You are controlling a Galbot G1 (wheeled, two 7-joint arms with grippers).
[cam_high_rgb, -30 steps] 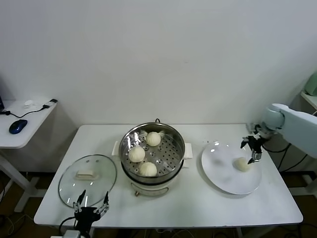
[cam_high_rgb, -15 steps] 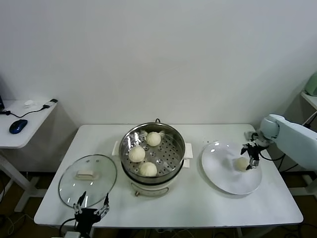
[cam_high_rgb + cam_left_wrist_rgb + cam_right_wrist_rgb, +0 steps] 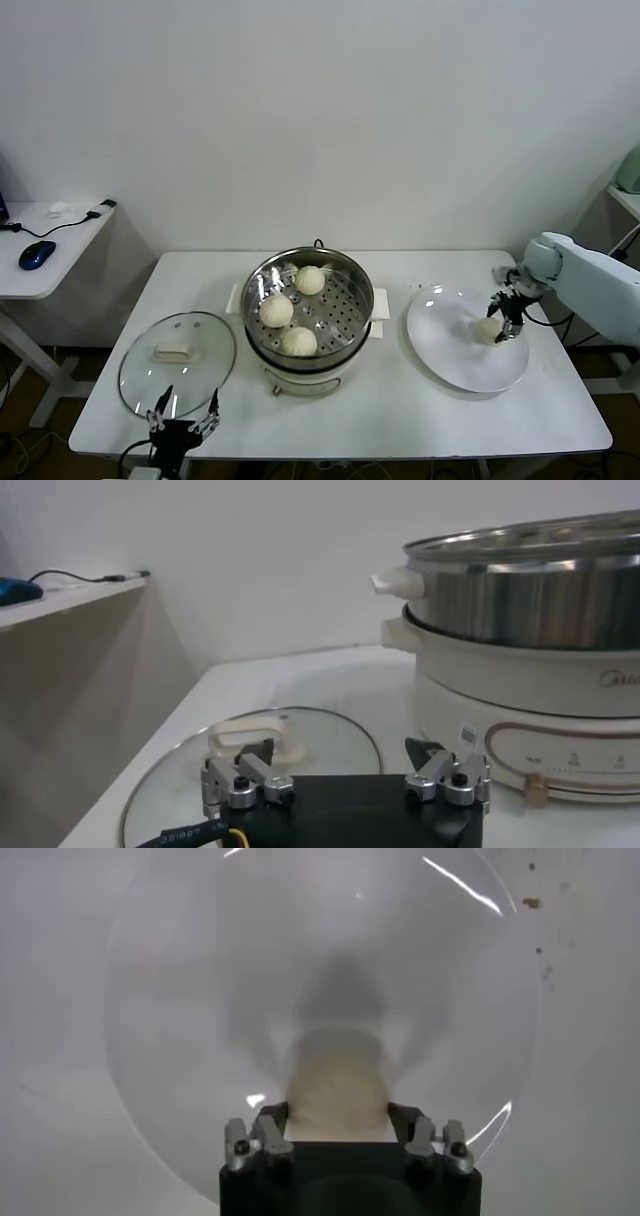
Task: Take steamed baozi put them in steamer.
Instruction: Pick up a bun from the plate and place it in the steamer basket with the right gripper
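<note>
Next, my right gripper releases the baozi on the empty side of the steamer tray (image 3: 338,312) that is nearest the white plate.
Three steamed baozi (image 3: 276,310) lie on the perforated tray of the steel steamer (image 3: 345,262) at the table's middle. A fourth baozi (image 3: 487,329) rests on the white plate (image 3: 445,335) at the right. My right gripper (image 3: 500,325) is down over it, its fingers pressed against both sides of the bun. In the right wrist view the baozi (image 3: 338,1088) fills the gap of that gripper (image 3: 337,1123) on the plate (image 3: 200,998). My left gripper (image 3: 183,412) is parked open at the front left edge. In the left wrist view it (image 3: 340,765) is empty, near the steamer (image 3: 530,590).
A round glass lid (image 3: 177,362) with a cream handle lies flat on the table left of the steamer, just beyond the left gripper; it also shows in the left wrist view (image 3: 300,745). A side desk with a blue mouse (image 3: 36,254) stands at the far left.
My right gripper came down and slightly left onto the plate's baozi and now has its fingers on both sides of it. The left arm has not moved.
</note>
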